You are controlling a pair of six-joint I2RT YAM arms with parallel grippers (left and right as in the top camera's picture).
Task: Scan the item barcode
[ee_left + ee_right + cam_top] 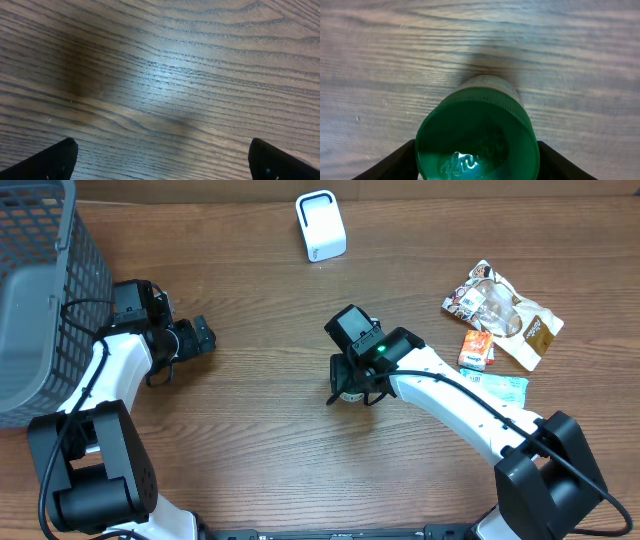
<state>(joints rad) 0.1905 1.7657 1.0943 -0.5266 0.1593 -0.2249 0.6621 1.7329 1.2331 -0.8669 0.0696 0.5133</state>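
Note:
Next, I open my right gripper, which pinches the green lid from straight above, back off, then grab the jar from its side point(351, 397) before tilting to scan.
The item is a small jar with a green screw lid point(476, 145), standing upright on the wooden table. The overhead view shows only a sliver of the jar point(350, 394), mid-table under my right wrist. My right gripper point(476, 155) reaches down over it, with a black finger point(400, 160) pressed against each side of the lid. No barcode shows on the jar. A white box-shaped scanner point(320, 225) stands at the back centre. My left gripper point(200, 338) hovers open over bare wood, its fingertips point(60, 155) far apart.
A grey mesh basket point(40, 290) fills the left edge beside my left arm. At the right lie a clear snack bag point(505, 310), a small orange carton point(477, 350) and a teal packet point(500, 387).

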